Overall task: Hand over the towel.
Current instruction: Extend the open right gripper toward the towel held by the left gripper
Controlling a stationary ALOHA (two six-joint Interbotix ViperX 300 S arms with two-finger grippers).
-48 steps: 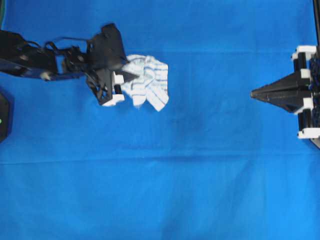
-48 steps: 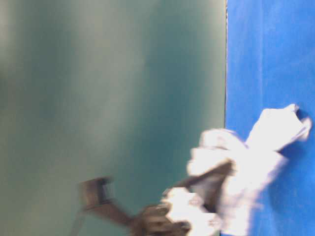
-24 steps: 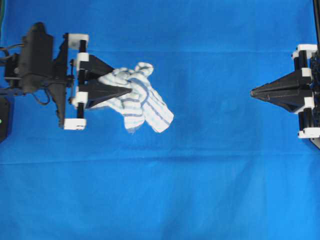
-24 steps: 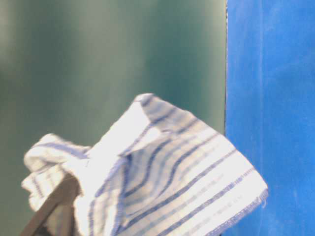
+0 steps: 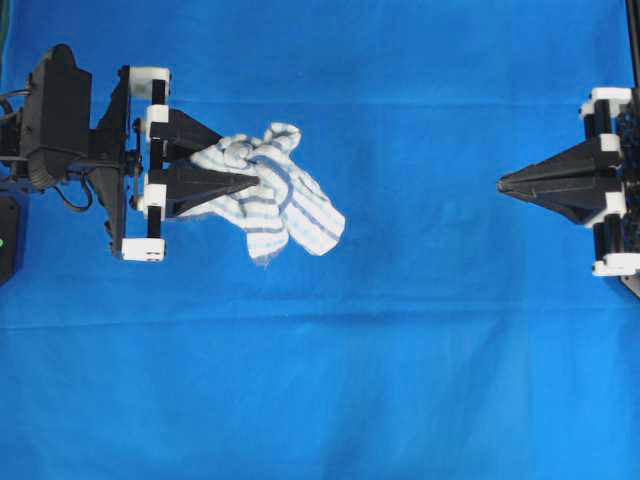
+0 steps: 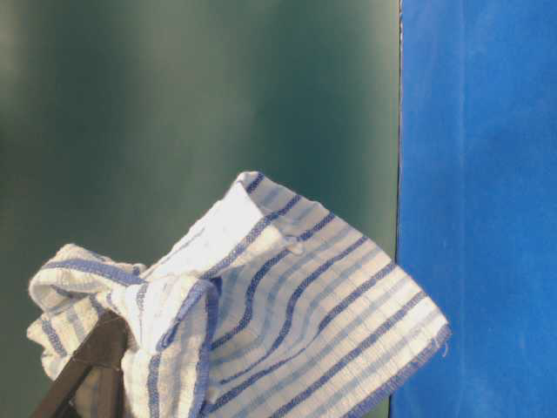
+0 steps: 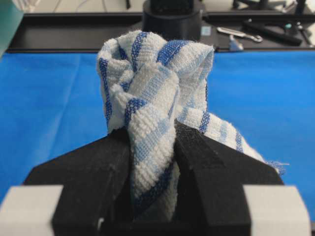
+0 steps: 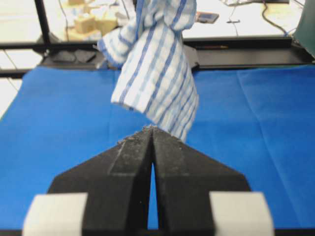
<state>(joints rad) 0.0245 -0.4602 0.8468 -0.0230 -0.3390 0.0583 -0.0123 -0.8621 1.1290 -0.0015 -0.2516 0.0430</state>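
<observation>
The drooping loose end (image 5: 284,205) (image 8: 156,73) of the towel, just past my left gripper's fingers, should be gripped next by my right gripper so it can take the towel over.
The towel (image 5: 280,195), a small white cloth with blue stripes, hangs bunched above the blue table cover on the left. My left gripper (image 5: 252,172) is shut on its gathered top, and the folds (image 7: 152,93) bulge out past the black fingers (image 7: 98,167). The loose end of the towel (image 6: 305,305) droops free. The towel (image 8: 155,64) also shows ahead in the right wrist view, well in front of my right gripper (image 8: 151,129). That right gripper (image 5: 503,184) stays at the right edge, shut on nothing, pointing left toward the towel.
A large plain blue cloth (image 5: 380,350) covers the whole table. A black base (image 5: 8,235) sits at the left edge. Beyond the far table edge lie black frame rails and loose tools (image 7: 256,32).
The left arm swung from a turned pose to level, lifting the towel off the cloth and drawing it slightly left; since half a second ago it has barely moved. The right gripper stays still.
</observation>
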